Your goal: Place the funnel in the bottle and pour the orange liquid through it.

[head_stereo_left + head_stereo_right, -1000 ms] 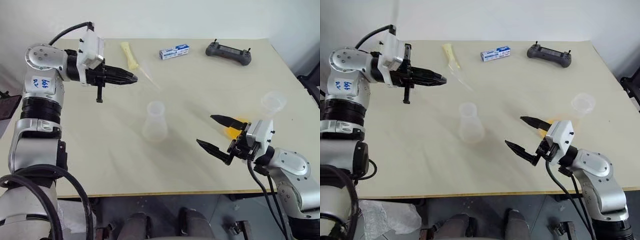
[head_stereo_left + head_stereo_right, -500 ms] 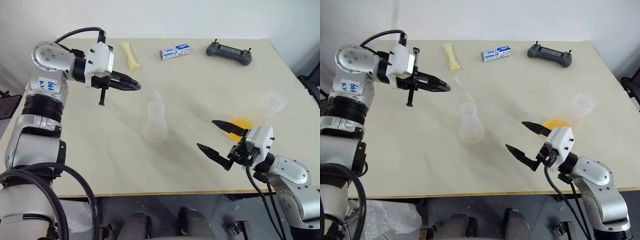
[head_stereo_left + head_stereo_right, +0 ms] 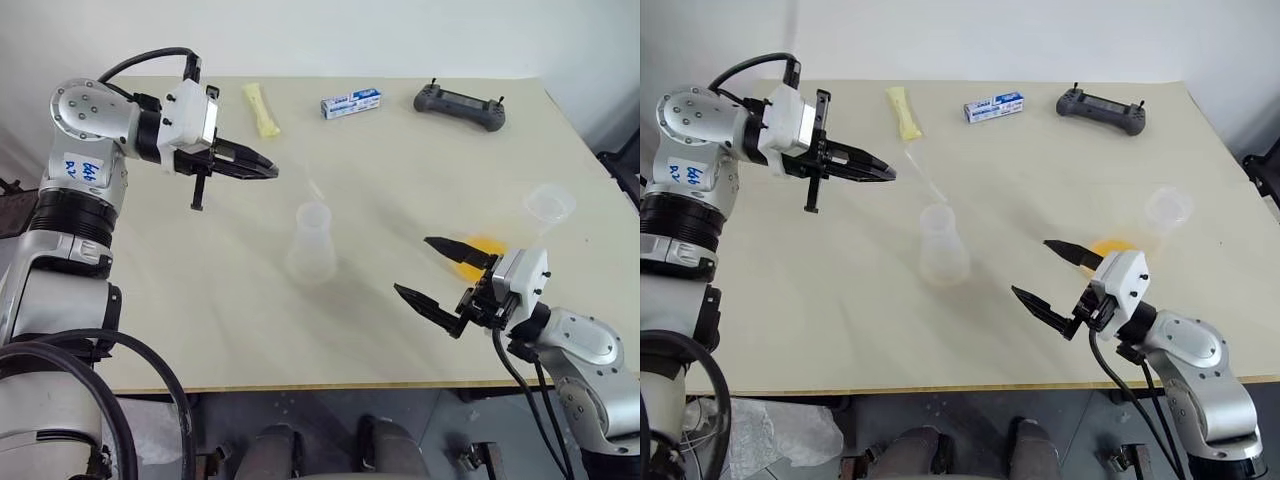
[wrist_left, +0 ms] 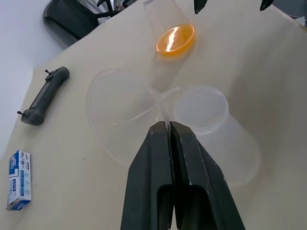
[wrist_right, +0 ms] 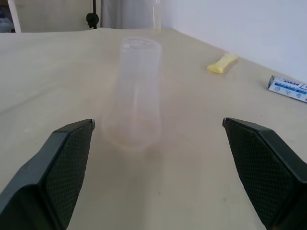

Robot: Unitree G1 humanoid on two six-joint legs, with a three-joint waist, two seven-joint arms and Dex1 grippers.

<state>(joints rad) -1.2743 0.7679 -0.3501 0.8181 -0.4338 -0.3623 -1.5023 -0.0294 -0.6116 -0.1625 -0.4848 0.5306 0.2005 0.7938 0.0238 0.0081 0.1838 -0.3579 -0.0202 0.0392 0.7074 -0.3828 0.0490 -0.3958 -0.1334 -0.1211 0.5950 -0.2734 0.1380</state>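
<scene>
My left gripper should release the clear funnel in the opening of the clear bottle point(image 3: 314, 211) point(image 4: 200, 108) at the middle of the table. The funnel is now in the air above the bottle's mouth.
My left gripper point(image 3: 272, 172) is shut on the rim of the clear funnel point(image 4: 120, 110) and holds it in the air, up and to the left of the bottle's mouth. The funnel point(image 3: 923, 177) shows only faintly in the eye views. The clear bottle point(image 3: 311, 240) stands upright at the table's middle, with nothing in its neck. The orange liquid point(image 3: 481, 247) lies in the bottom of a tall clear cup point(image 3: 548, 203) at the right. Just in front of that cup, my right gripper point(image 3: 412, 265) is open with nothing between its fingers, and the bottle point(image 5: 136, 91) stands beyond them.
A pale yellow sachet point(image 3: 260, 108), a blue and white box point(image 3: 349, 103) and a dark controller point(image 3: 459, 102) lie along the far side of the table. The table's front edge point(image 3: 330, 385) runs just below my right gripper.
My left wrist has rolled a little, and the funnel has tipped down nearer the bottle's mouth. The right gripper has stayed open in the same place.
</scene>
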